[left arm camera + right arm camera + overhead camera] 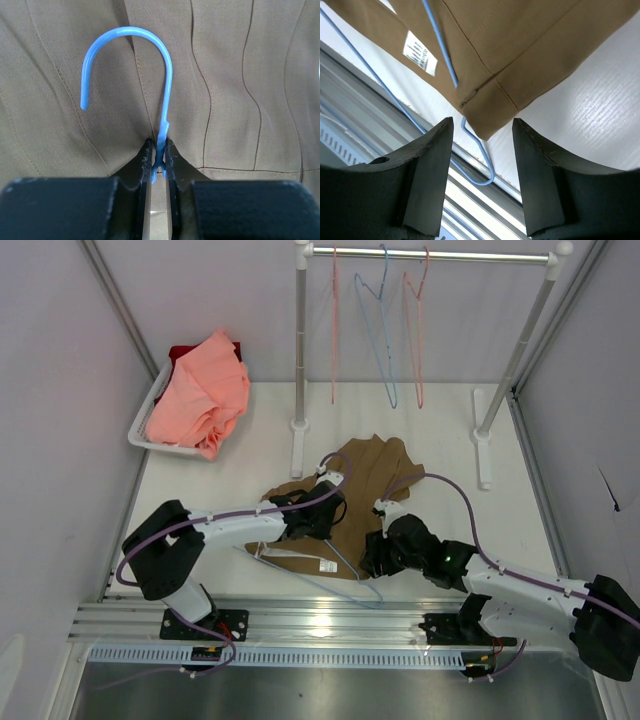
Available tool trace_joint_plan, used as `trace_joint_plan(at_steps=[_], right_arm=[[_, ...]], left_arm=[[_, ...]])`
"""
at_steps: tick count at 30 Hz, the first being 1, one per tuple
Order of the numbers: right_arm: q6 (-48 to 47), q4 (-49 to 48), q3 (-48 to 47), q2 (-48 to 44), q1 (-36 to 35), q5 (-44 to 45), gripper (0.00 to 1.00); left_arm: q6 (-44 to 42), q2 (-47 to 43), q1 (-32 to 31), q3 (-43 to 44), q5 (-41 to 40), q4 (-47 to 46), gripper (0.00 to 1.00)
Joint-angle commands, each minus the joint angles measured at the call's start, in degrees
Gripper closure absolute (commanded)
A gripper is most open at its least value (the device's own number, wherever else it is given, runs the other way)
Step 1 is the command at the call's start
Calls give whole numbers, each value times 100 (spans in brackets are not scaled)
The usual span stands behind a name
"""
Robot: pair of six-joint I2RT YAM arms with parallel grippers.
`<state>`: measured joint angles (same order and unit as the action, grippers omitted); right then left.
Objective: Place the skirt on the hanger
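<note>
I will grip the hanger's neck nearer the hook (pixel 162 136) with my left gripper and pull the hanger outward, because the hanger's corner sticks out past the skirt's waistband toward the table's near edge.
The tan-brown skirt (pixel 360 490) lies flat on the white table, its white label (pixel 420 53) showing near the waistband. The pale blue hanger (pixel 330 575) lies partly under and through the skirt, its lower bar and corner sticking out toward the near edge (pixel 480 165). My left gripper (pixel 159 150) is shut on the hanger's neck just below the hook (pixel 131 37), over the skirt's fabric (pixel 240 75). My right gripper (pixel 482 135) is open and empty, hovering over the skirt's waistband corner (pixel 492 107) and the hanger's end.
A white basket (pixel 150 430) with a salmon-pink garment (pixel 200 395) stands at the back left. A clothes rail (pixel 430 254) at the back holds pink hangers (pixel 415 330) and a blue one (pixel 378 330). A metal rail (pixel 330 615) runs along the near edge.
</note>
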<state>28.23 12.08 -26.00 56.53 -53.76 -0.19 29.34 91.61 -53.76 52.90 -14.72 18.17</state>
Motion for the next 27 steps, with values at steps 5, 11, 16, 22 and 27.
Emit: trace_joint_plan(at_steps=[5,11,16,22,27], right_arm=[[60,163,-2,77,-267,581,46],[130,199,-54,279,-311,739,46],[183,216,-98,393,-328,810,51],[157,199,-116,446,-328,810,52],[104,172,-151,543,-328,748,52]], left_arm=[[-253,-179,67,229,31,-156,100],[-298,-100,67,299,14,-130,80],[-350,23,6,483,-180,72,61],[-333,330,-47,703,-303,257,63],[-262,454,-65,748,-488,599,71]])
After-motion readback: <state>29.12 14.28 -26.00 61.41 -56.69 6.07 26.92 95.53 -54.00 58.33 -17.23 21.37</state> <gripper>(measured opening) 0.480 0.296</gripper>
